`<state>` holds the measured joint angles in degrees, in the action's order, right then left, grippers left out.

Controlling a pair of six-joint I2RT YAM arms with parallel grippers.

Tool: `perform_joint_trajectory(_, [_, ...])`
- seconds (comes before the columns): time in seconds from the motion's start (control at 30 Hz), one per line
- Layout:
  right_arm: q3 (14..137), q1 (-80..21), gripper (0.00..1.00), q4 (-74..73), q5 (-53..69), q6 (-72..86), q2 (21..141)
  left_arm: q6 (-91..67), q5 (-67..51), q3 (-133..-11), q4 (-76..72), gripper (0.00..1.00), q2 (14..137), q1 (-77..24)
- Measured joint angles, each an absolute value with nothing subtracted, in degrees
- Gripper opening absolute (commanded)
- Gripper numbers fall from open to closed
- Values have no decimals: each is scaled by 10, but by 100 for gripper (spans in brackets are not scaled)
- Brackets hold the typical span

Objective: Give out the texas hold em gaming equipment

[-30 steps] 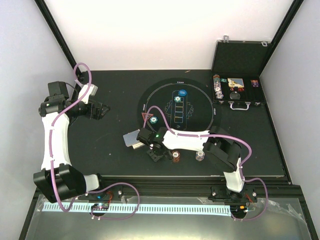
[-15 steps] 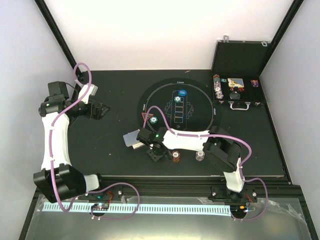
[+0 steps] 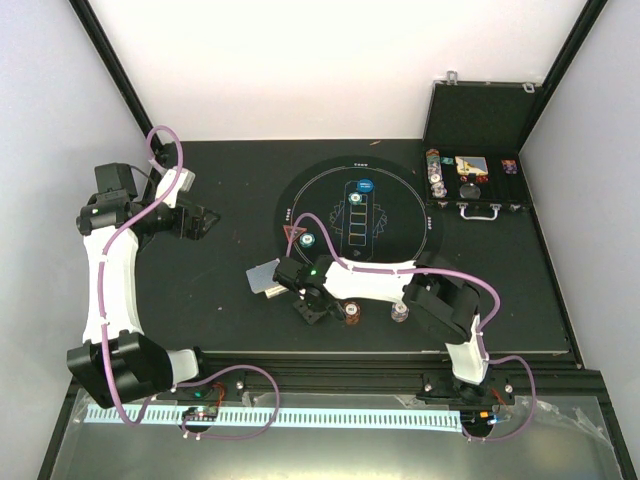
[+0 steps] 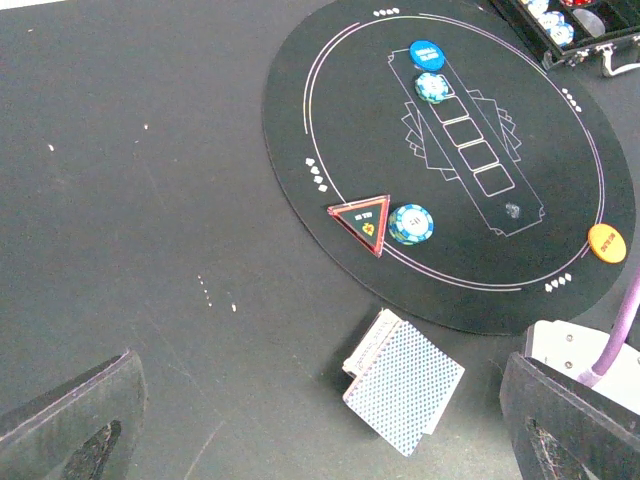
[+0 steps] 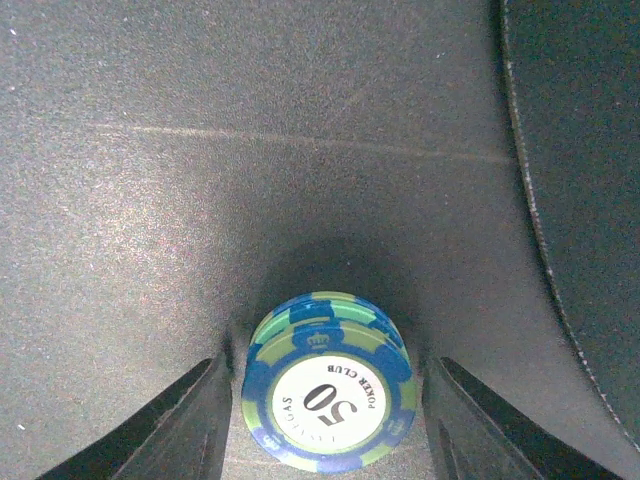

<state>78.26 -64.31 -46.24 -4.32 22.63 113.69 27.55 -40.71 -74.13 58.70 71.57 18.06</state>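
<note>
Next, I release the blue-and-green chips with my right gripper on the round black mat, just inside the white ring (image 3: 391, 263) beside my arm.
In the right wrist view a short stack of blue-and-green poker chips (image 5: 322, 335), marked 50, rests on the dark table between the fingers of my right gripper (image 5: 328, 402). The jaws are open, with a thin gap on each side. From above, that gripper (image 3: 312, 305) sits just below the round black mat (image 3: 405, 205). A deck of playing cards (image 3: 264, 277) (image 4: 405, 385) lies to its left. On the mat are a red triangle (image 4: 364, 220), a green chip (image 4: 411, 223), a blue button (image 4: 427, 54) and an orange button (image 4: 606, 243). My left gripper (image 3: 205, 222) hangs wide open at the far left, holding nothing.
A brown-red chip stack (image 3: 352, 313) and a whitish one (image 3: 400, 314) stand near the table's front edge beside the right arm. An open black case (image 3: 475, 185) with more chips sits at the back right. Another chip (image 4: 432, 87) lies beside the blue button.
My right gripper's jaws have closed in around the chip stack on the table, to pick up chips. Both arms have stayed almost still.
</note>
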Motion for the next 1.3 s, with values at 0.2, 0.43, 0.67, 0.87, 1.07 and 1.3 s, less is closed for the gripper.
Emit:
perform_joint_trajectory(0.2, [783,-643,46,-461,-43,225,1138,276,-407,-741,587,99,716,181])
perform_joint_trajectory(0.43, [783,-643,37,-462,-44,223,1138,276,-407,-741,587,99,716,181])
perform_joint_trajectory(0.67, [789,-643,34,-474,-50,223,1138,276,-407,-741,587,99,716,183])
perform_joint_trajectory(0.87, [801,-641,31,-492,-70,222,1122,276,-407,-741,587,99,716,183])
perform_joint_trajectory(1.07, [800,-604,31,-503,-83,215,1081,276,-407,-741,587,99,716,183])
perform_joint_trajectory(1.3, [740,-460,32,-481,-98,204,1021,276,-407,-741,588,99,716,183])
